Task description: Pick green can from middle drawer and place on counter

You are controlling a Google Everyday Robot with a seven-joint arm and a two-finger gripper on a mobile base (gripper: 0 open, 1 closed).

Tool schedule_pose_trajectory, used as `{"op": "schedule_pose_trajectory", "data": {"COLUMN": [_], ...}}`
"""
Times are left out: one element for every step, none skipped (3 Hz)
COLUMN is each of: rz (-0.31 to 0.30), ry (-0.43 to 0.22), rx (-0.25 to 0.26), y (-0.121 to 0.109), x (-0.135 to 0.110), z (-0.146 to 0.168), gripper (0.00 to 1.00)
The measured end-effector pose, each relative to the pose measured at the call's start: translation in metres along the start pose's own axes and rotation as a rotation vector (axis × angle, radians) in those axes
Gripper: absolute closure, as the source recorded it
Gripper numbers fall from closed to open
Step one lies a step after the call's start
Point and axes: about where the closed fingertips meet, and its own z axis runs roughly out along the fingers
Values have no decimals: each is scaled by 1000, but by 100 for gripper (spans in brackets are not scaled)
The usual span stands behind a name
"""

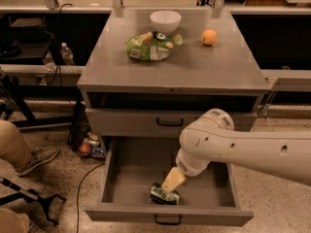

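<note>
The middle of the green can [164, 194], which lies near the front of the open drawer, will be gripped by my gripper.
The green can [163, 194] lies on its side near the front of the open middle drawer [125, 178], the cabinet's lowest tier. My white arm reaches in from the right. My gripper [171, 182] points down into the drawer and sits right over the can's top right, at or touching it. The counter [194, 67] is the grey cabinet top above.
On the counter stand a white bowl [165, 21], a light-green snack bag [149, 46] and an orange [209, 37]. A closed drawer front [170, 122] is above the open one. A person's leg and shoe [29, 154] are at left, with clutter on the floor [88, 145].
</note>
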Motion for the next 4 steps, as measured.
{"op": "schedule_pose_trajectory", "data": {"rz": [-21, -15, 24, 108], "ry": [22, 60, 113, 164], "rx": [-8, -21, -28, -49], "y": [8, 18, 24, 25], "x": [1, 1, -5, -17], "z": [20, 60, 102, 135], "gripper": [0, 0, 0, 0]}}
